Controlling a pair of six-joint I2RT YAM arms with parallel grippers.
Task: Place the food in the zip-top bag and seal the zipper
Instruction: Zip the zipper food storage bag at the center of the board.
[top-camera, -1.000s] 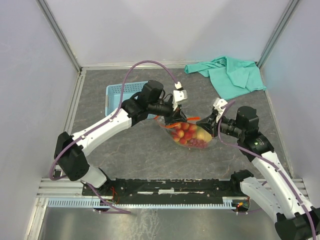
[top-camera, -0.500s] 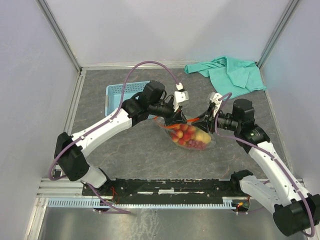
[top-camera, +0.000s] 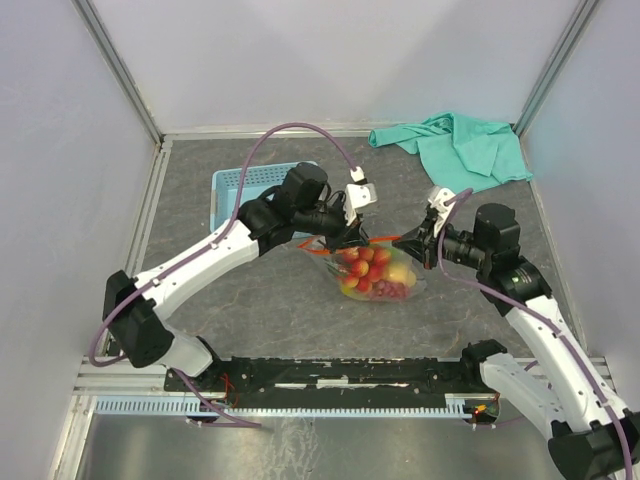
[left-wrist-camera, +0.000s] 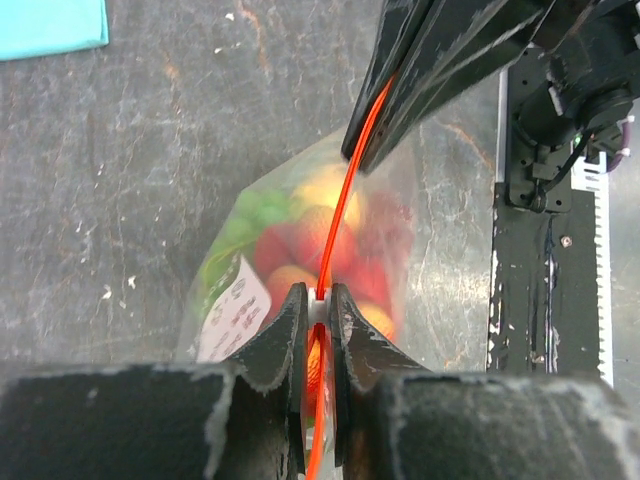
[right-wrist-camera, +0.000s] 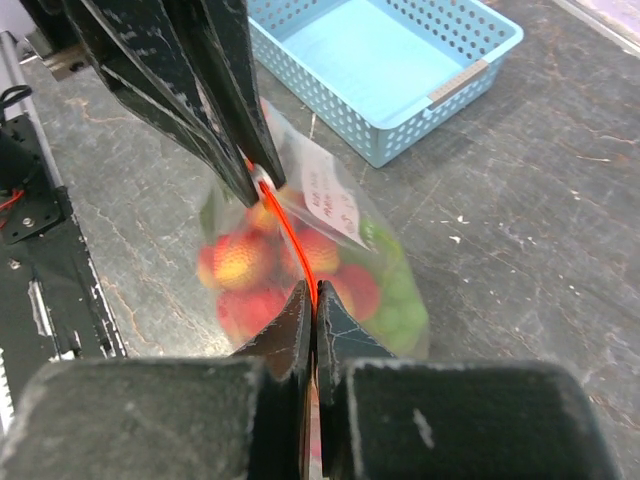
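Next, my left gripper lets go of the zip-top bag on the table (top-camera: 389, 241) (left-wrist-camera: 205, 190) between the light blue basket and the teal cloth.
The clear zip-top bag (top-camera: 375, 272) hangs between my two grippers, just above the table, with the food (top-camera: 368, 268) inside: red strawberries, a yellow-orange fruit, green and purple grapes. The red-orange zipper (left-wrist-camera: 345, 190) stretches taut between the grippers. My left gripper (top-camera: 343, 237) is shut on the zipper's white slider (left-wrist-camera: 318, 294) partway along the zipper. My right gripper (top-camera: 418, 240) is shut on the zipper (right-wrist-camera: 290, 235) at the right end. The food also shows in the right wrist view (right-wrist-camera: 250, 265) through the bag (right-wrist-camera: 400, 310).
A light blue lattice basket (top-camera: 243, 187) sits behind the left arm, also in the right wrist view (right-wrist-camera: 380, 60). A teal cloth (top-camera: 460, 148) lies at the back right. Metal rails border the table; the arm bases stand at the near edge.
The bag has shifted slightly toward the front and left. The right gripper rose slightly, keeping the zipper taut between the two grippers. The left gripper stays on the slider.
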